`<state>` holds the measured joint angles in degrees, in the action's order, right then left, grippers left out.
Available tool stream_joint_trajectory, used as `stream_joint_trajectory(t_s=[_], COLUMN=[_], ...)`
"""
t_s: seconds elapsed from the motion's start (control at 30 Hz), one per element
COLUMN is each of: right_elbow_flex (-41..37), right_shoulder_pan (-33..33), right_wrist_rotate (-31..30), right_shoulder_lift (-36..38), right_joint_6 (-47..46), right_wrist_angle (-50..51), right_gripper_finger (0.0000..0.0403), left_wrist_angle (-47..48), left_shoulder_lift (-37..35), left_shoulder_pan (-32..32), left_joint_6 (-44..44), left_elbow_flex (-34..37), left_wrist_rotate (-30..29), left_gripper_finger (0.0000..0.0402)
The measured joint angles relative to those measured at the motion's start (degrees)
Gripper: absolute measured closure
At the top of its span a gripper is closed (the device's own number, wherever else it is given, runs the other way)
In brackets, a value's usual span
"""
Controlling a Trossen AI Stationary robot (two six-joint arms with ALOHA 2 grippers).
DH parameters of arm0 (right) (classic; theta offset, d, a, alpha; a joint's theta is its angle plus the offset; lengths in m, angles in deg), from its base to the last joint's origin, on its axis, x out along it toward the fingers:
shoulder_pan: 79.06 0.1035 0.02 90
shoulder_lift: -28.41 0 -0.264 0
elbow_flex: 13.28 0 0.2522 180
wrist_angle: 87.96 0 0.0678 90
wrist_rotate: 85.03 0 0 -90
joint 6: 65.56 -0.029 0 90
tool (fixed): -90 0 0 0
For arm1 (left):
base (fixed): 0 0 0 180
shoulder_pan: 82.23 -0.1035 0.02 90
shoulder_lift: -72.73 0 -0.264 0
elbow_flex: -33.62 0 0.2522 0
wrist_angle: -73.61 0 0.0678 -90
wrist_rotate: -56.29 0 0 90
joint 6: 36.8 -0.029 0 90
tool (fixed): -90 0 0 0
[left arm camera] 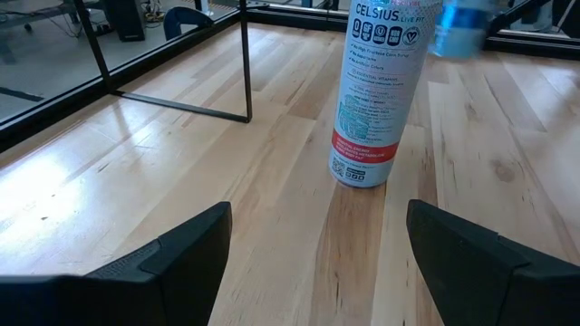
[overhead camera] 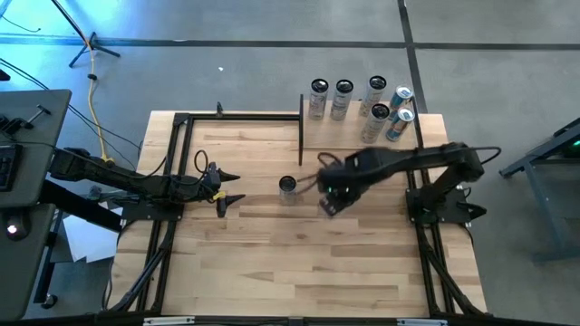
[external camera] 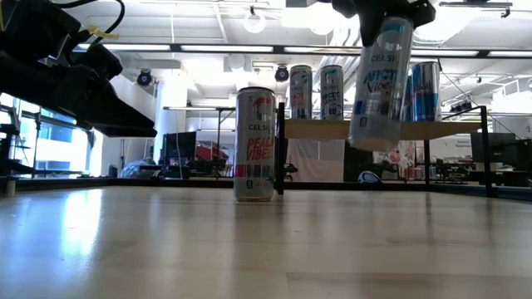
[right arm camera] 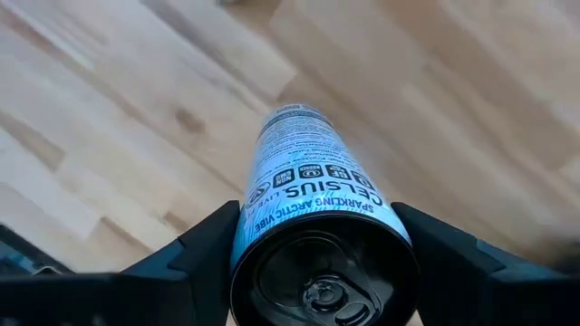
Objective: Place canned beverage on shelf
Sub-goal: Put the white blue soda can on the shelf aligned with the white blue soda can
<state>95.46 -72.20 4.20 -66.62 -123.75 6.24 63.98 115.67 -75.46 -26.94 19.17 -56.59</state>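
My right gripper will set the silver-and-blue can down on the tabletop (overhead camera: pixel 332 196) and let go of it there, beside the can with red lettering, near the shelf.
A silver-and-blue beverage can (external camera: pixel 380 79) hangs in my shut right gripper (external camera: pixel 386 12), lifted well above the table. From above, that gripper (overhead camera: pixel 328 201) is near the table's middle. A second can with red lettering (external camera: pixel 254 145) stands upright on its base on the tabletop (overhead camera: pixel 288 186), just left of the right gripper. The shelf (overhead camera: pixel 358 134), a small light-wood board on black posts at the far right, carries several upright cans (overhead camera: pixel 343 91). My left gripper (overhead camera: pixel 228 186) is open and empty left of the standing can, which its wrist view shows ahead of the fingers (left arm camera: pixel 376 91). My right gripper pinches the can's upper end (right arm camera: pixel 272 195) between its two fingers, one on each side just below the top rim. The fingers come from above, pointing down. The can hangs below them nearly upright, slightly tilted, clear of the table.
Black metal frame rails (overhead camera: pixel 181 122) run along the table's left, far and right sides. The shelf's thin black posts (left arm camera: pixel 246 63) stand on the tabletop. Bare wood lies toward the near edge (overhead camera: pixel 290 272).
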Motion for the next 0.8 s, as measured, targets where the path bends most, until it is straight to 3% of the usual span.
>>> stream_joint_trajectory(t_s=[0.33, 0.57, 0.8], right_elbow_flex=[10.1, 15.5, 16.0], right_shoulder_pan=[-10.0, -19.7, -27.9], right_wrist_rotate=[-0.4, 0.7, 0.9], right_shoulder_lift=[-0.2, -0.4, -0.9], right_joint_6=[13.7, 25.4, 34.7], right_wrist_angle=[9.8, 9.6, 9.6], right_gripper_finger=[0.0162, 0.0162, 0.0156], left_wrist_angle=[0.0, 0.0, 0.0], left_shoulder_lift=[0.0, 0.0, 0.0], left_shoulder_pan=[0.0, 0.0, 0.0], left_joint_6=[0.0, 0.0, 0.0], left_elbow_flex=[0.0, 0.0, 0.0], left_wrist_rotate=[0.0, 0.0, 0.0], left_gripper_finger=[0.0096, 0.0096, 0.0096])
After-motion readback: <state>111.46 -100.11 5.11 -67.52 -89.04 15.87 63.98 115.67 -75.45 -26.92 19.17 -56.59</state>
